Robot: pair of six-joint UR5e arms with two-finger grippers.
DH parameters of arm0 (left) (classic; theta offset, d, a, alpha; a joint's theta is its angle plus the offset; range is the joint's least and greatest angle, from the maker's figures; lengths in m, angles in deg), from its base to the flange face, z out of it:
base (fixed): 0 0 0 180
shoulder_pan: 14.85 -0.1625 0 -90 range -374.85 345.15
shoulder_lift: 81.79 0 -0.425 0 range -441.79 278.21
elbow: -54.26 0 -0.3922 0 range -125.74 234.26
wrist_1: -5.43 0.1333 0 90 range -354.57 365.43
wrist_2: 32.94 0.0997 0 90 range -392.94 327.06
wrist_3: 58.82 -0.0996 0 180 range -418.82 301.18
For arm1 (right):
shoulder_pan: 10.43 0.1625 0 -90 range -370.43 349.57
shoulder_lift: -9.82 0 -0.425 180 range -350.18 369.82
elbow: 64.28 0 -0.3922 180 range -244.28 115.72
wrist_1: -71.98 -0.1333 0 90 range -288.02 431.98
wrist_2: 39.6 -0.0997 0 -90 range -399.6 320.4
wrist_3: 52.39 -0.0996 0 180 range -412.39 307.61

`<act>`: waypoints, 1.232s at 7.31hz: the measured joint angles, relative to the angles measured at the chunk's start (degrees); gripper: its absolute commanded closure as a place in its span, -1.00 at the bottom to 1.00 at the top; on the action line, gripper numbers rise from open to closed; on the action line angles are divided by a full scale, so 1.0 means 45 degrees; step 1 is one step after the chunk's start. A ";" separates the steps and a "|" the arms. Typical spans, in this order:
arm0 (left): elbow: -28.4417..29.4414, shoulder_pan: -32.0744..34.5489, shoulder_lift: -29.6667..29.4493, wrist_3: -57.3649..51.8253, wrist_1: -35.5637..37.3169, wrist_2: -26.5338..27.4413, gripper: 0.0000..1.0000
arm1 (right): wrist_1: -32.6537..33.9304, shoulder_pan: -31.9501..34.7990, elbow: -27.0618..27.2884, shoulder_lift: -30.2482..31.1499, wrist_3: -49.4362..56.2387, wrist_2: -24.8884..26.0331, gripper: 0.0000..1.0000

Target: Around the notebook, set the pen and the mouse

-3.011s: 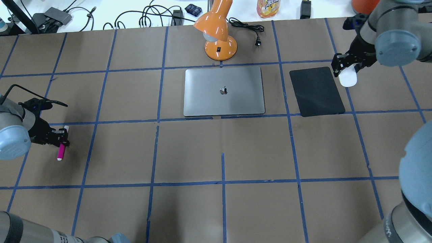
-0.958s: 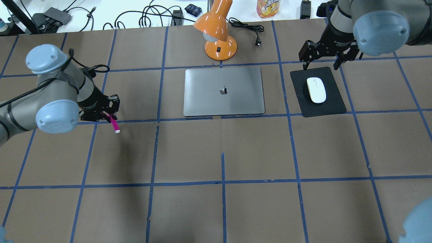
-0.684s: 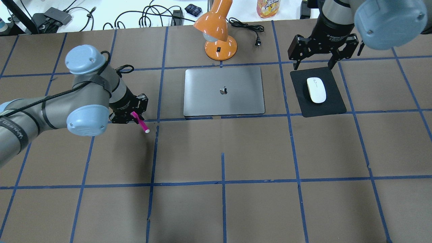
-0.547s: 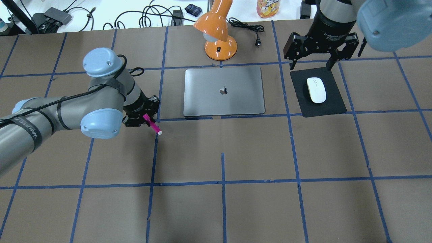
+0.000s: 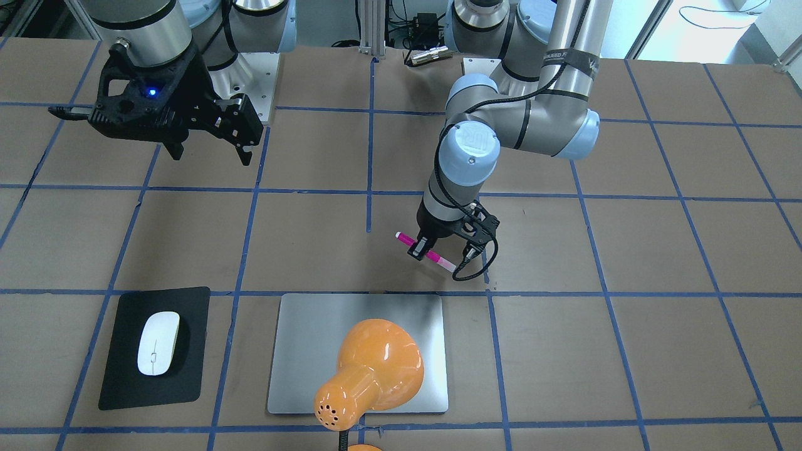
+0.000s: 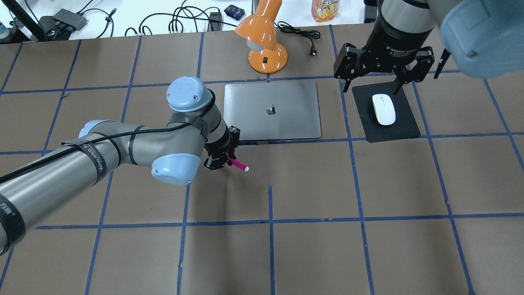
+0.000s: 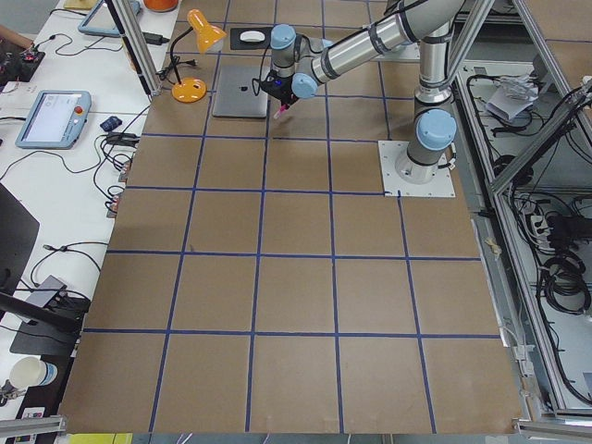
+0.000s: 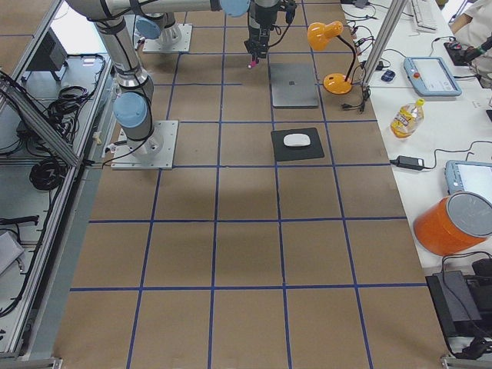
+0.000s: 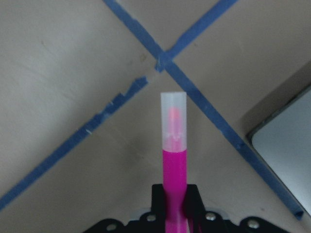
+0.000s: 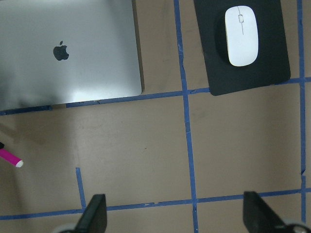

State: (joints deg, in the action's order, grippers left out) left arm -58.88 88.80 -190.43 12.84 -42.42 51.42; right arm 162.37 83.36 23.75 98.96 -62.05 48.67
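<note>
My left gripper needs to release the magenta pen on the table (image 5: 365, 252) facing the middle of the near edge of the notebook.
The magenta pen (image 6: 238, 164) is held off the table in my left gripper (image 6: 223, 159), which is shut on it just in front of the notebook's near left corner. In the left wrist view the pen (image 9: 173, 160) points away with its pale cap forward. The silver notebook (image 6: 286, 123) lies flat in the middle. The white mouse (image 6: 383, 109) rests on a black mat (image 6: 403, 128) to the notebook's right. My right gripper (image 6: 371, 84) hangs open above the mat's far edge, apart from the mouse.
An orange desk lamp (image 6: 266, 41) stands just behind the notebook, its cord trailing right. Beyond the table's far edge lie cables, a bottle (image 6: 325, 9) and chargers. Blue tape lines grid the brown table surface.
My left arm carried the pen from the far left to the notebook's near left corner. My right gripper let go of the mouse on the black mat, opened and lifted.
</note>
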 measured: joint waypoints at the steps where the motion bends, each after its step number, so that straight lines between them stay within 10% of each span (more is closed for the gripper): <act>1: 0.0078 0.0536 -0.0246 0.1202 0.0416 -0.0017 1.00 | -0.0006 0.0008 0.0015 0.0018 -0.0022 -0.0018 -1.00; 8: 0.1014 0.2404 -0.1447 0.7355 0.1314 0.0129 0.94 | -0.0116 0.0014 0.0043 0.0038 0.0117 0.0125 -1.00; 9: 0.1039 0.2426 -0.1524 0.7650 0.1357 0.0137 0.30 | -0.0113 -0.0010 0.0035 0.0037 0.0128 0.0117 -1.00</act>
State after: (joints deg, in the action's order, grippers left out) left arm -54.21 99.71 -197.28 47.27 -36.32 52.03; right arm 161.87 83.31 23.91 99.12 -61.48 49.19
